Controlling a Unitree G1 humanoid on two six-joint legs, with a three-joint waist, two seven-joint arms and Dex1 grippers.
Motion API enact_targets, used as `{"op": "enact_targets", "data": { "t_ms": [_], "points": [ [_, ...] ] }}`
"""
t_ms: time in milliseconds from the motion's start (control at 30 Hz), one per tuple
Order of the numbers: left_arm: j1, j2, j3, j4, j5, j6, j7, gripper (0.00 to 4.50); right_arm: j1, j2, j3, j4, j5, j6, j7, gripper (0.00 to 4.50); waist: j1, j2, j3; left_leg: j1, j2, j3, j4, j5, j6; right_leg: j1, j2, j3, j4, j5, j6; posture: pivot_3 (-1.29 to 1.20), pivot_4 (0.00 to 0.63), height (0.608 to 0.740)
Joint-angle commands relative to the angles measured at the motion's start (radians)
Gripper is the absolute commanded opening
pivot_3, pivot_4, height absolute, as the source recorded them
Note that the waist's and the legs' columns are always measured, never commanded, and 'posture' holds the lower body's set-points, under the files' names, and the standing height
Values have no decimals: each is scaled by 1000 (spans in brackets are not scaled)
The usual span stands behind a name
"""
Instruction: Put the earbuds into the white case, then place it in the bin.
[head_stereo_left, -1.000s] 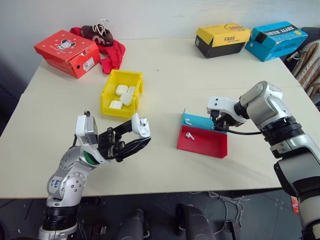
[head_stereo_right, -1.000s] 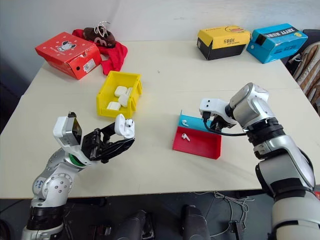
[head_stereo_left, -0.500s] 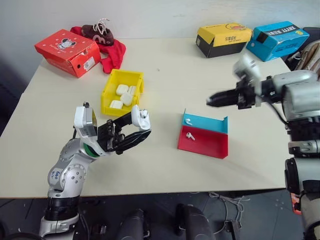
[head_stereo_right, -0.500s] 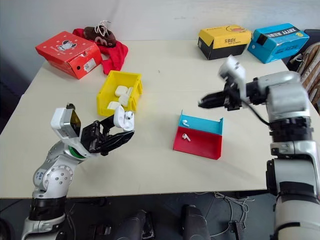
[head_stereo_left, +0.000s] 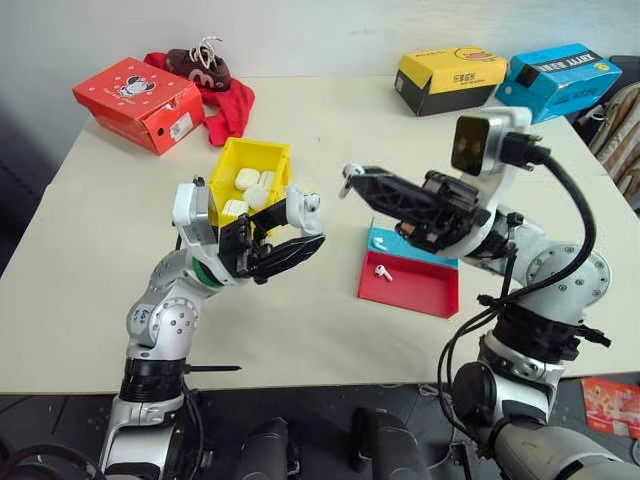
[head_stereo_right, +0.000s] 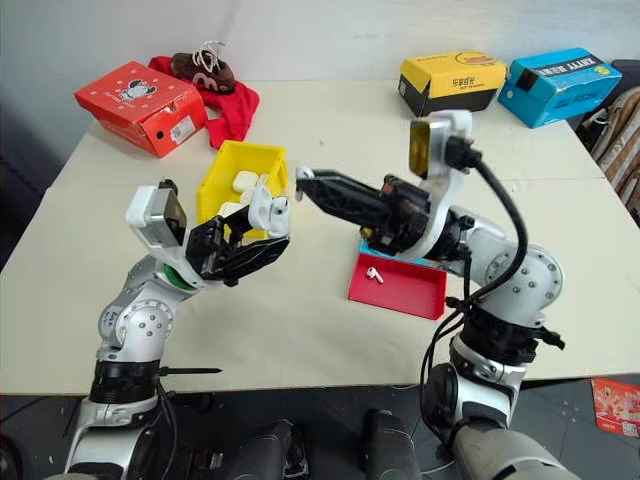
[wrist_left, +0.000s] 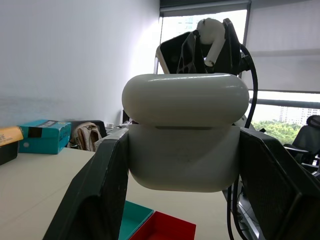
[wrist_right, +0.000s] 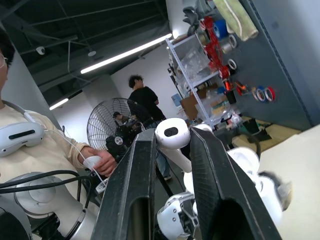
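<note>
The robot's right gripper will release the earbud inside the white case (head_stereo_left: 312, 207) (wrist_right: 244, 159) that the left gripper holds up.
My left gripper (head_stereo_left: 300, 230) is shut on the white case (head_stereo_left: 305, 213), holding it up above the table's near left; the case (wrist_left: 185, 132) sits between both fingers in the left wrist view. Its lid is open. My right gripper (head_stereo_left: 350, 177) points left at the case, a short gap from it, shut on one of the earbuds (wrist_right: 172, 137), which also shows past the case (wrist_left: 212, 37). Two more earbuds lie in the red-and-blue tray (head_stereo_left: 420, 295). The yellow bin (head_stereo_left: 228, 165) stands behind my left gripper and holds several white cases.
A red box (head_stereo_left: 137, 103) and a red cloth with a brown shoe (head_stereo_left: 205, 68) sit at the far left. A yellow-and-black box (head_stereo_left: 455, 82) and a blue box (head_stereo_left: 565, 80) sit at the far right. A seated person (wrist_right: 30, 150) and a fan (wrist_right: 112, 125) show in the right wrist view.
My right arm lifted from the tray, swung up and left, and turned over so its gripper points at the case. My left gripper rose a little with the case.
</note>
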Motion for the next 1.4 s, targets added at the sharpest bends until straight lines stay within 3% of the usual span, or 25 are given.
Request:
{"op": "enact_targets", "data": {
  "t_ms": [33, 367, 1033, 1133, 1300, 1400],
  "points": [
    [-10, -9, -2, -18, 7, -17, -4, 2800, 14, -40, 41, -41, 56, -24, -42, 913, 0, 0, 0, 0, 0, 0, 0, 0, 0, 0, 0, 0, 0, 0, 0, 0, 150, 740],
    [0, -23, -5, -29, 16, -21, 0, 2800, 70, -108, 153, -25, 88, -92, -82, 913, 0, 0, 0, 0, 1, 0, 0, 0, 0, 0, 1, 0, -1, 0, 0, 0, 150, 740],
    [6, -40, 1, -36, 34, -33, -1, 2800, 136, -231, 329, 20, -10, -239, -59, 913, 1, 0, 0, 0, 3, 0, 0, 0, 0, 0, -1, 0, -3, 0, 0, 0, 150, 740],
    [6, -45, 3, -34, 36, -36, -2, 2800, 135, -253, 331, 9, 12, -232, -46, 1536, 1, 0, 0, -1, 3, 0, 0, 0, 0, 0, -1, 0, -3, 0, 0, 0, 150, 740],
    [19, -39, 14, -36, 37, -34, -6, 2800, 164, -310, 277, -33, 74, -239, -15, 3196, 4, -1, 0, -1, 3, 0, 0, 0, 0, 0, -1, -1, -5, 0, 1, 0, 150, 740],
    [40, 7, 18, -43, 52, -15, -13, 2800, 208, -408, 242, -44, 106, -209, 35, 4258, 5, 0, 0, -2, 3, 0, 0, -1, 1, 1, -1, -1, -7, 1, 1, 0, 150, 740]
  ]
}}
